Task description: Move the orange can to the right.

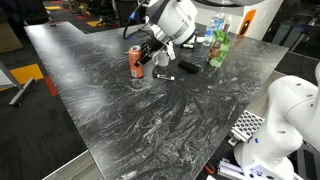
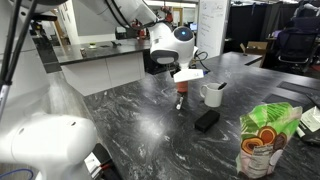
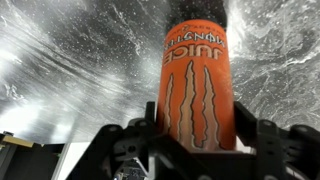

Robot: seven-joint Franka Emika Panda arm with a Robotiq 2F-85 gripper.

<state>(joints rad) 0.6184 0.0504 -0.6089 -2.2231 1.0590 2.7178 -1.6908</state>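
Observation:
I will release the orange can just behind the black box (image 1: 182,57), between the white mug and green snack bag.
The orange can (image 1: 135,62) stands upright on the dark marbled table (image 1: 150,120) near its far side. It also shows in an exterior view (image 2: 181,95) just left of the white mug. In the wrist view the can (image 3: 197,70) fills the middle, with its label upside down. My gripper (image 3: 197,130) has a black finger on each side of the can and is shut on it. The gripper shows above the can in both exterior views (image 1: 142,56) (image 2: 183,82).
A white mug (image 2: 212,94) stands beside the can, also in an exterior view (image 1: 163,57). A black box (image 2: 206,120) (image 1: 188,68) lies near it. A green snack bag stands further along. A white robot body (image 1: 285,115) is at the table's edge.

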